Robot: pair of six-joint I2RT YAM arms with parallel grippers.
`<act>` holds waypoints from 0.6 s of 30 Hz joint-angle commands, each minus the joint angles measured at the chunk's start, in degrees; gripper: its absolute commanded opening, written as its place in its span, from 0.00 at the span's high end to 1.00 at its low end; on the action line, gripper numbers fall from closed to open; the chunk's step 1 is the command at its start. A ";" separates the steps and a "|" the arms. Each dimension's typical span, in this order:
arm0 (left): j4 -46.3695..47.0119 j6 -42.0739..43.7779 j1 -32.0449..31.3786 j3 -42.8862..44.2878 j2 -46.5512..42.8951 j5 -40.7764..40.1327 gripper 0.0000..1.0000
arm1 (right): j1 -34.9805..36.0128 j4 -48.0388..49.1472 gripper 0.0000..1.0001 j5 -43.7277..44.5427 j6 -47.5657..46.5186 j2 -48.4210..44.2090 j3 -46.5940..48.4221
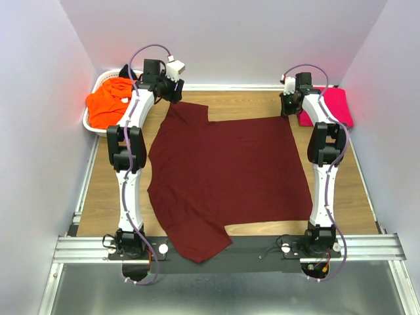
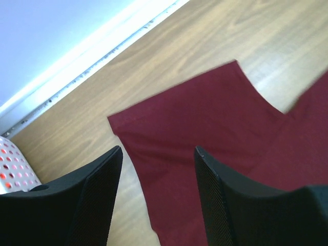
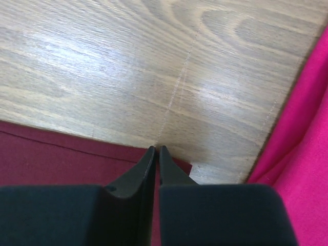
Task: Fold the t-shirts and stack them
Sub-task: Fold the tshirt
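The dark maroon t-shirt has the far sleeve's corner [image 1: 172, 105] [image 2: 119, 128] nearest the white lattice basket. My left gripper should grab that corner next.
A dark maroon t-shirt [image 1: 223, 170] lies spread flat across the wooden table, its lower end hanging over the near edge. My left gripper [image 1: 176, 97] hovers open over the shirt's far left corner; in the left wrist view the maroon cloth [image 2: 205, 118] lies under and between the spread fingers [image 2: 158, 149]. My right gripper [image 1: 287, 108] is at the shirt's far right corner. In the right wrist view its jaws [image 3: 157, 148] are pressed together with a thin strip of the maroon cloth [image 3: 51, 154] between them.
A folded bright pink t-shirt [image 1: 331, 105] lies at the far right, close beside the right gripper [image 3: 307, 143]. A white lattice basket [image 1: 98, 82] at the far left holds an orange t-shirt [image 1: 108, 102] and a black one [image 1: 125, 71]. Walls close in on three sides.
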 commanded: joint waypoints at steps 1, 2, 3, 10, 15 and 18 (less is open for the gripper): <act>-0.36 -2.92 0.31 7.29 5.67 -2.85 0.35 | -0.19 -2.50 0.89 0.31 -0.53 1.28 -3.33; -0.36 -3.27 0.31 8.08 6.29 -3.11 0.35 | -0.19 -2.50 0.90 0.31 -0.70 0.93 -3.60; -0.01 -3.19 0.31 8.70 6.73 -3.12 0.35 | -0.19 -2.58 0.89 0.31 -0.79 0.23 -3.86; 1.57 -3.28 0.40 5.99 6.83 -3.20 0.36 | -0.45 -2.58 0.62 0.93 -0.80 -1.70 -5.01; 2.71 -3.36 0.32 2.82 5.42 -2.68 0.36 | -1.16 -2.50 0.61 -1.09 1.93 -3.46 -3.78; 2.63 -3.28 0.31 2.55 5.06 -2.76 0.36 | -1.25 -2.50 0.60 -1.53 3.07 -3.73 -2.73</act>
